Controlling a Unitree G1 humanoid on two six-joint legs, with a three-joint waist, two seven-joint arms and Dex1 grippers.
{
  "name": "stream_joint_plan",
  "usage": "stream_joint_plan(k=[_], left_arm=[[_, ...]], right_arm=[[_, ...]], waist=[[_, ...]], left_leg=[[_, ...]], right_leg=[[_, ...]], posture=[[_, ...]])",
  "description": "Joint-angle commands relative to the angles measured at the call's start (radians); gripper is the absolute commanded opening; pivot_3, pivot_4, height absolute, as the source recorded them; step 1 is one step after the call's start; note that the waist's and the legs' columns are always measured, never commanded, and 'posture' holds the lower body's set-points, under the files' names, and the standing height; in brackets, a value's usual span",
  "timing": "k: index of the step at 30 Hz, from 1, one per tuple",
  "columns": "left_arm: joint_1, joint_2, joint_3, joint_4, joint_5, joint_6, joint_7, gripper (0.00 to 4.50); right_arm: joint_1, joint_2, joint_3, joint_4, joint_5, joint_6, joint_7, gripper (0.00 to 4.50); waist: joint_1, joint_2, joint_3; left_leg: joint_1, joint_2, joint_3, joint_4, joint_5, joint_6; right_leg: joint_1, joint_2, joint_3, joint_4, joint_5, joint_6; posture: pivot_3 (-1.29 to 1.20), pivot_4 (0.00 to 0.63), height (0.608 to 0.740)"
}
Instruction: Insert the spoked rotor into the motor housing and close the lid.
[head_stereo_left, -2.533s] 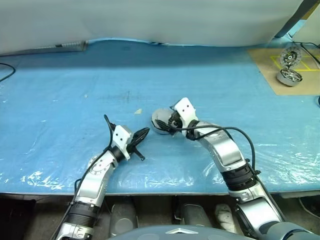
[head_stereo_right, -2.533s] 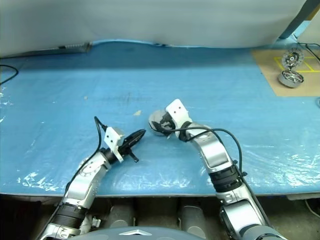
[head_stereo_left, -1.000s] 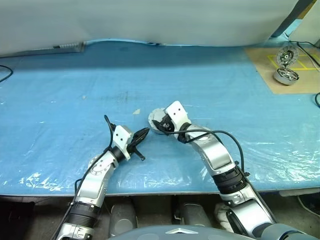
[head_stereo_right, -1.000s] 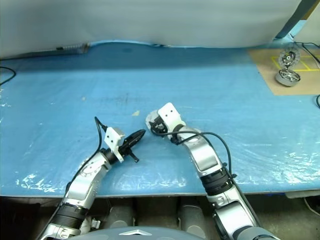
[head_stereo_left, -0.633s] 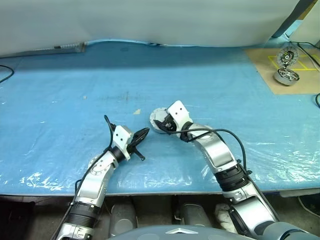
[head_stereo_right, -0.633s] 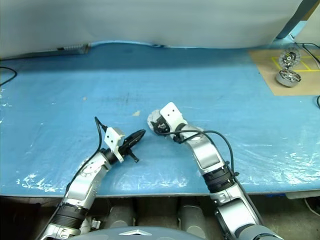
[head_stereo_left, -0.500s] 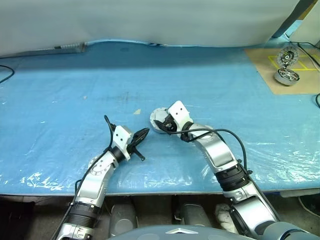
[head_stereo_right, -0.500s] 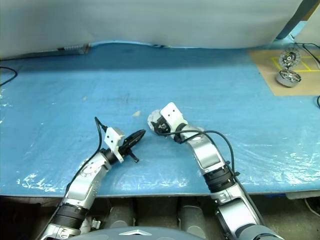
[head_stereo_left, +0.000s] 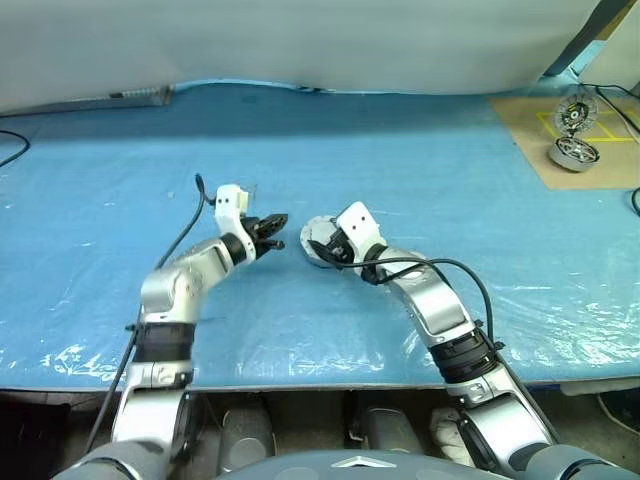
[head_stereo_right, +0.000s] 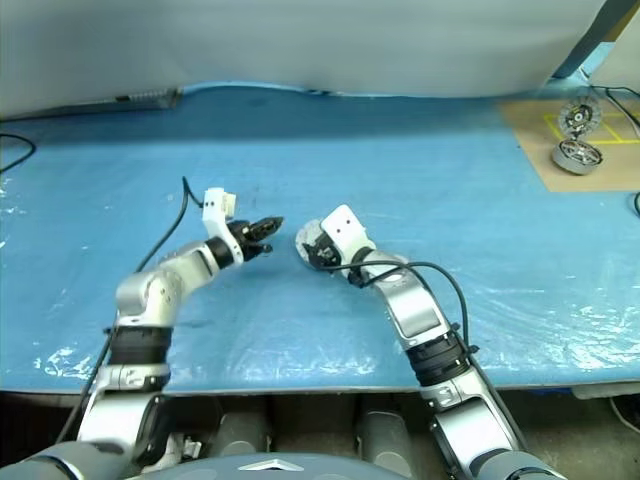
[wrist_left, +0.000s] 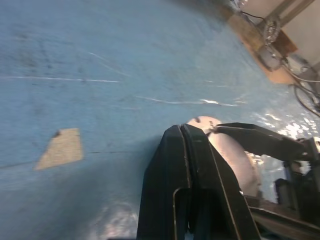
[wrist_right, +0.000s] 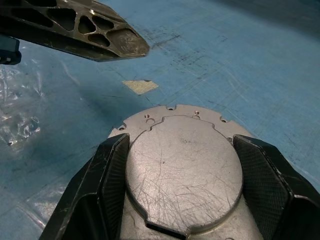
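Note:
My right gripper spans the motor housing sideways; it should open, then roll to grip the motor housing's top (wrist_right: 185, 170) and bottom.
The motor housing (wrist_right: 184, 165) lies on the blue table cover near the middle, showing a flat, scratched silver face with small screw holes. My right gripper (head_stereo_left: 320, 241) is closed around it, one black finger (wrist_right: 111, 180) pressed against each side of its round rim. My left gripper (head_stereo_left: 278, 221) hovers just left of the housing with its fingers shut and empty, tips pointing toward it. The left wrist view shows the housing (wrist_left: 227, 152) just past those shut fingertips (wrist_left: 181, 134). The spoked rotor is hidden. I cannot make out the lid as a separate part.
A brown board (head_stereo_left: 530, 140) at the far right carries an identical round unit (head_stereo_left: 575, 152) with its disc standing up. A beige tape scrap (wrist_right: 141, 86) is stuck to the blue cover beside the housing. A black cable (head_stereo_left: 10, 146) lies at the far left.
My left arm has lifted off the near table area, swung forward and rolled, bringing its shut tips close to the housing's left side. The right gripper and housing stayed in place.

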Motion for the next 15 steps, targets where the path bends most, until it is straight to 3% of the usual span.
stream_joint_plan(k=[1,15], left_arm=[[-0.056,-0.011,-0.001,0.066,-0.018,0.024,-0.021,0.0],[-0.066,0.015,-0.16,0.118,0.101,0.043,-0.068,0.0]], right_arm=[[0.03,-0.006,0.007,0.035,-0.018,0.041,-0.009,2.97],[0.042,-0.011,0.007,0.012,-0.02,0.056,-0.02,2.97]], waist=[[0.0,0.0,0.0],[0.006,0.0,0.0]], left_leg=[[0.0,0.0,0.0,0.0,0.0,0.0],[0.0,0.0,-0.001,0.0,0.0,0.0]], right_leg=[[0.0,0.0,0.0,0.0,0.0,0.0],[0.001,0.0,-0.001,-0.001,0.0,0.0]], posture=[[0.0,0.15,0.74],[0.0,0.15,0.74]])
